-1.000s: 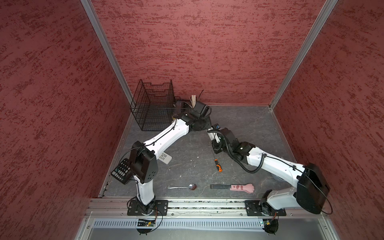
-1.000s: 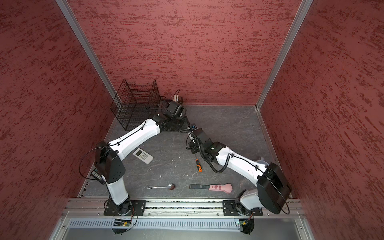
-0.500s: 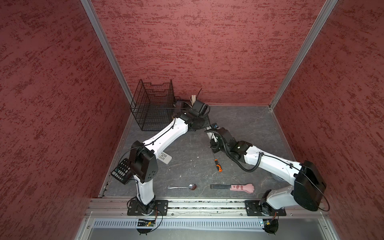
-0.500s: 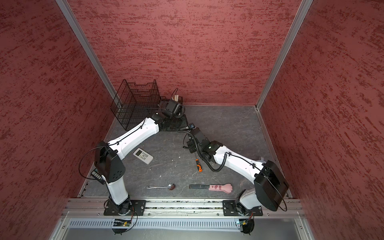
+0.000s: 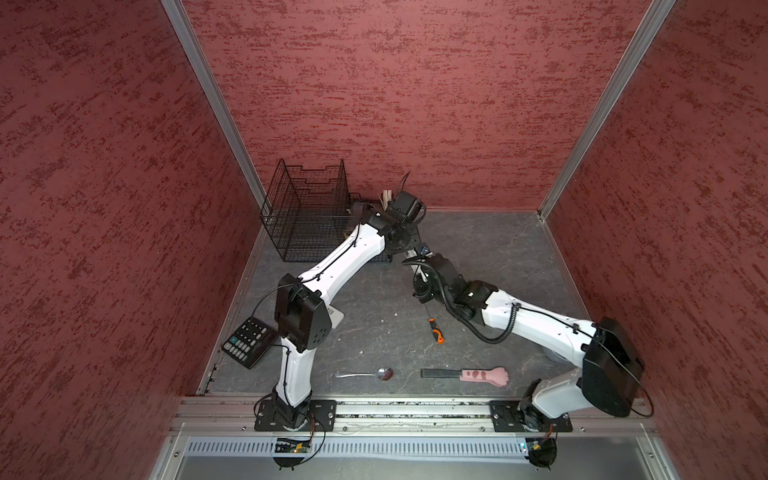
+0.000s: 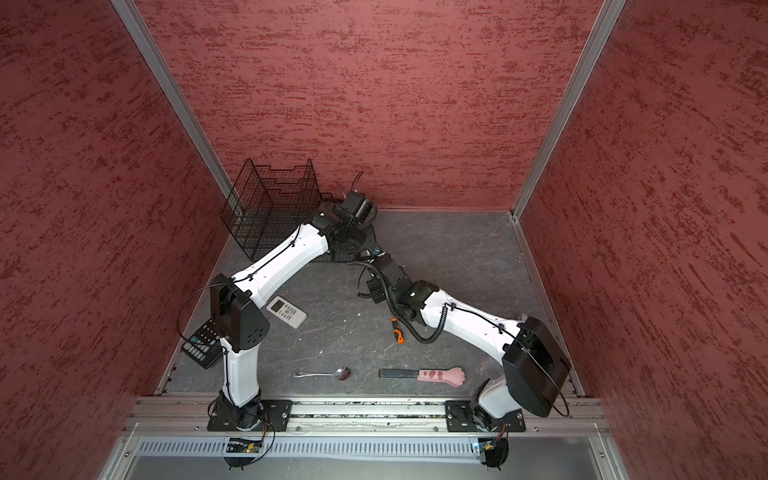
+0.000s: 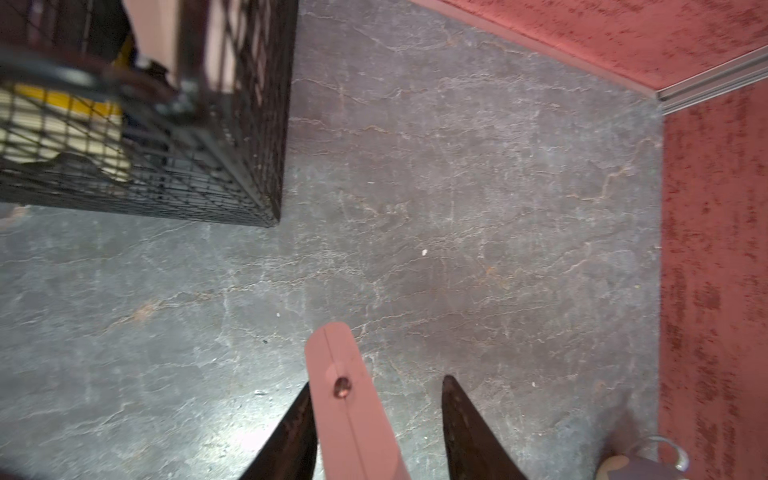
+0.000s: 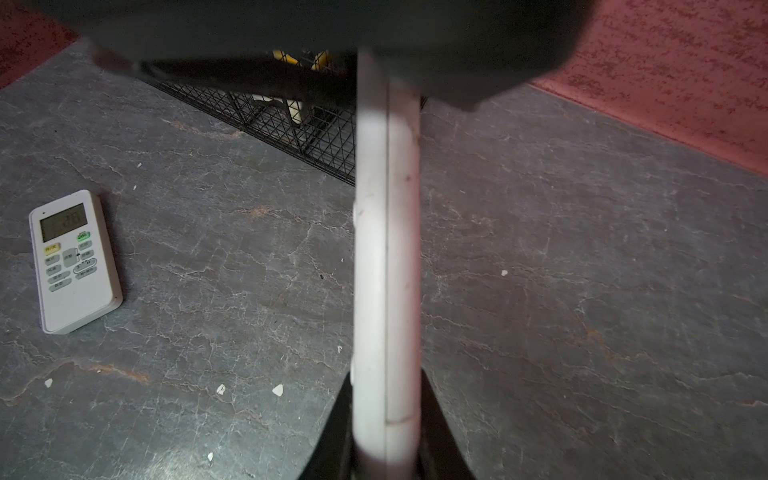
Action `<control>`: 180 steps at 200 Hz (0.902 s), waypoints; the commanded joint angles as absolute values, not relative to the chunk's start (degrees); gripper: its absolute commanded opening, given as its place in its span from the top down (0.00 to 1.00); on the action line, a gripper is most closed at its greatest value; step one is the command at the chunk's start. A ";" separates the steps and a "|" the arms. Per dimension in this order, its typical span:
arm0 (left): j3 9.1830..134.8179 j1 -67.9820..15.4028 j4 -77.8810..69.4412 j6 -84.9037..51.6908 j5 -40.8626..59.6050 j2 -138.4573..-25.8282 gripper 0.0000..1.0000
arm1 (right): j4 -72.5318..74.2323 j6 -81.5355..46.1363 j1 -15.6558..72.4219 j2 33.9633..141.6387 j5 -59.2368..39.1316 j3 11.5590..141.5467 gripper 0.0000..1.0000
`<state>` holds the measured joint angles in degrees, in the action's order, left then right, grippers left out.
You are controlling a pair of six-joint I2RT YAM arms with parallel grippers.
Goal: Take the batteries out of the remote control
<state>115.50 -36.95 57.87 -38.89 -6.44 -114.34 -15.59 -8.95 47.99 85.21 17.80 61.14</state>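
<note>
The white remote control sits crooked at a slant in the robot's open left gripper, so that gripper should line up and close on the remote's far end point(image 7: 337, 360) before turning it.
A white remote control point(image 8: 386, 249) is held edge-on above the grey floor, with my right gripper point(image 8: 385, 374) shut on its near end. The far end of the remote control point(image 7: 349, 399) lies between the fingers of my left gripper point(image 7: 377, 381). That gripper is open: the remote rests against one finger and a clear gap separates it from the other finger point(image 7: 461, 419). In both top views the two grippers meet at the back middle, beside the wire basket point(image 5: 309, 212). No batteries show in any view.
A second white remote with a display point(image 6: 286, 311) lies on the floor at the left. A black keypad point(image 5: 248, 341) sits by the left wall. An orange-and-black screwdriver point(image 5: 435, 330), a spoon point(image 5: 365, 374) and a pink paw-handled tool point(image 5: 484, 376) lie nearer the front.
My left gripper's jaws are open and have not yet closed on the remote's far end. Both wrists have shifted slightly toward the back wall. The right gripper's hold is unchanged.
</note>
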 commanded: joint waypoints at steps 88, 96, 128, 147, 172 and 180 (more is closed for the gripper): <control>120.39 -37.80 66.09 -38.54 -11.69 -117.51 0.72 | -9.53 -8.14 49.52 85.42 19.42 65.34 1.00; 120.73 -37.97 66.16 -38.50 -11.69 -117.74 0.74 | -9.57 -8.18 49.65 85.39 19.43 65.47 1.00; 122.88 -38.66 67.59 -38.07 -12.15 -119.08 0.74 | -9.45 -8.76 50.17 85.08 19.43 66.08 1.00; 123.22 -38.83 67.85 -37.97 -12.39 -119.44 0.77 | -9.32 -9.22 50.51 85.06 19.42 66.48 1.00; 123.13 -38.89 67.84 -37.95 -12.82 -119.44 0.89 | -9.46 -10.21 50.73 85.18 19.30 67.10 1.00; 123.13 -38.98 67.69 -37.92 -12.84 -119.44 0.93 | -9.42 -10.45 50.85 85.27 19.10 67.31 1.00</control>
